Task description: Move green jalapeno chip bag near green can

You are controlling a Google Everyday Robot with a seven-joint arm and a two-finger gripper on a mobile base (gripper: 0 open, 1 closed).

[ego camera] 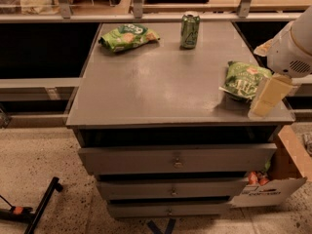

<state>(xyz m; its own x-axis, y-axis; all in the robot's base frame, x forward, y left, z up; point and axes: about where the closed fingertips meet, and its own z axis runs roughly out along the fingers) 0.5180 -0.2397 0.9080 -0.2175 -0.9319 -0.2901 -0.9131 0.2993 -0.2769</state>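
Next, I grab the green jalapeno chip bag by its side (258,81) nearest the white arm.
The green jalapeno chip bag (242,79), dark green with pale lettering and a small red mark, lies near the right edge of the grey cabinet top (165,82). The green can (189,29) stands upright at the back of the top, right of the middle and far from the bag. My gripper (266,96) hangs from the white arm (292,48) at the right. Its pale beige end is over the front right corner, right against the bag's right side.
A brighter lime-green chip bag (128,35) lies at the back left of the top. The cabinet has three drawers (175,159) below. A cardboard box (278,179) stands on the floor at the right, and a black stand leg (41,204) lies at the lower left.
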